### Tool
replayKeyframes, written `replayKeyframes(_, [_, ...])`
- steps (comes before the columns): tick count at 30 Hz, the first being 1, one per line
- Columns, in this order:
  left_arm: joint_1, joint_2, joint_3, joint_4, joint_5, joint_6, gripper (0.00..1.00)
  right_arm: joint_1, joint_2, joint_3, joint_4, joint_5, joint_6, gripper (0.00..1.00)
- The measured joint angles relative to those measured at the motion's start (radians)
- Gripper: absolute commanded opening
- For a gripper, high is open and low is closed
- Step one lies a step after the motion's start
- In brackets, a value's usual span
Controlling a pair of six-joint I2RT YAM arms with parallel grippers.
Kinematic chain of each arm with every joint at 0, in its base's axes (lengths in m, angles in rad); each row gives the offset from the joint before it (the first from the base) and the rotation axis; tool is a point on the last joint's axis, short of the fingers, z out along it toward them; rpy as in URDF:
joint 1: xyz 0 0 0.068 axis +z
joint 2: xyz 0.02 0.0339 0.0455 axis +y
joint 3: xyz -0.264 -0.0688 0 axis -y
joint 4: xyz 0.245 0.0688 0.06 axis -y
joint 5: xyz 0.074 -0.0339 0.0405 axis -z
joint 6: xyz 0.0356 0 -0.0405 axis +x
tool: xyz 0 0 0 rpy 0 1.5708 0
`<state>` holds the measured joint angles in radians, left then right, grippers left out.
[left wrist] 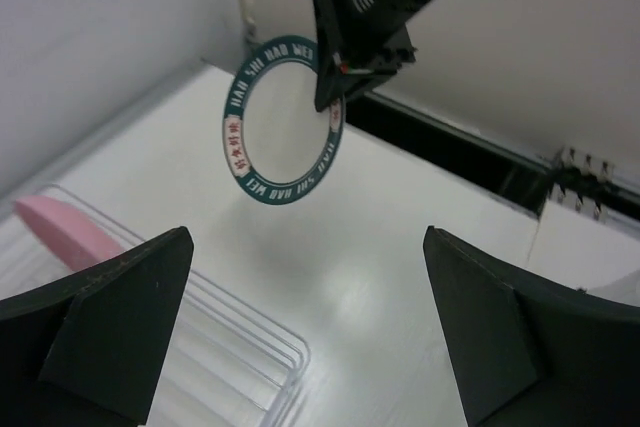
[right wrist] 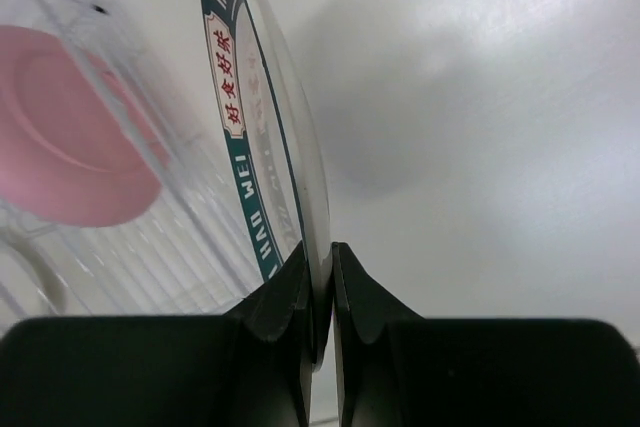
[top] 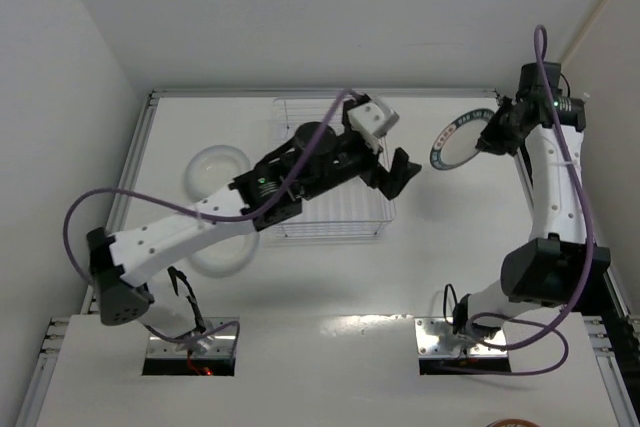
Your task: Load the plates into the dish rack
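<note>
The robot's right gripper will release the white plate, now held upright in the air, beside the pink plate (top: 348, 138), on the pink plate's side that faces the clear plates.
My right gripper (top: 492, 135) is shut on the rim of the white plate with the dark teal patterned rim (top: 458, 139) and holds it upright in the air, right of the dish rack (top: 330, 219). In the right wrist view my fingers (right wrist: 318, 252) pinch its edge (right wrist: 262, 137). My left gripper (top: 396, 173) is open and empty over the rack's right end, facing that plate (left wrist: 285, 117). The pink plate (left wrist: 62, 230) sits in the rack (left wrist: 270, 347) and also shows in the right wrist view (right wrist: 70, 137). Two clear plates (top: 215, 169) (top: 228, 255) lie left of the rack, the nearer one partly under my left arm.
A metal rail (top: 135, 162) runs along the table's left and far edges, with white walls beyond. A black frame (left wrist: 470, 162) borders the table's right side. My left arm (top: 200, 222) stretches diagonally over the table's left half and across the rack.
</note>
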<state>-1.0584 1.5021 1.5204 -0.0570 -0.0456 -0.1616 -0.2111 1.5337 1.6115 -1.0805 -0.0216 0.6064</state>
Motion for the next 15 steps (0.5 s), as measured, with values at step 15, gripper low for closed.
replayKeyframes(15, [0.103,-0.18,-0.053,-0.168,-0.481,0.082,1.0,0.568,0.258,0.751,-0.043,0.319,-0.089,0.0])
